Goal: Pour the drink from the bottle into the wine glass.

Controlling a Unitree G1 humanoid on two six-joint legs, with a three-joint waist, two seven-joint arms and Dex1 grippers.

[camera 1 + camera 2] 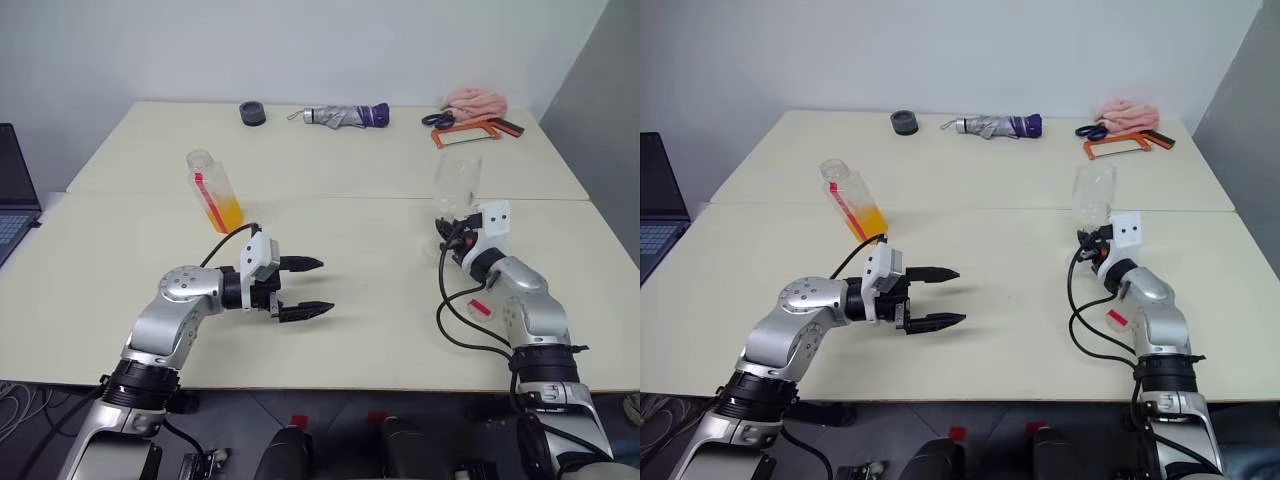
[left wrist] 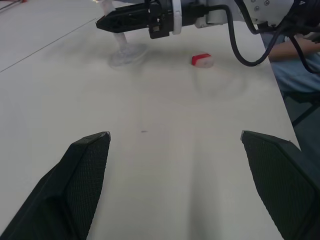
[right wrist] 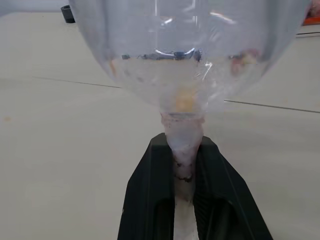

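Observation:
Next, my right gripper lets go of the wine glass on the table [image 1: 342,238] beside the bottle, so that the drink can be poured into it.
The bottle [image 1: 213,190] stands on the table at the left, its lower part filled with the orange drink [image 1: 228,213]. Its red-and-white cap [image 1: 480,308] lies on the table by my right forearm. My left gripper [image 1: 310,287] hovers open over bare table, in front of the bottle and to its right, with nothing between its fingers [image 2: 90,165]. On the right stands the clear wine glass [image 1: 457,185] with its foot [image 2: 127,52] on the table. My right gripper [image 3: 183,145] is shut on its stem just below the bowl.
Along the far edge lie a black round object [image 1: 253,113], a folded umbrella [image 1: 345,116], scissors [image 1: 437,119], an orange-framed saw [image 1: 480,130] and a pink cloth [image 1: 476,100]. A laptop [image 1: 12,190] sits past the table's left edge.

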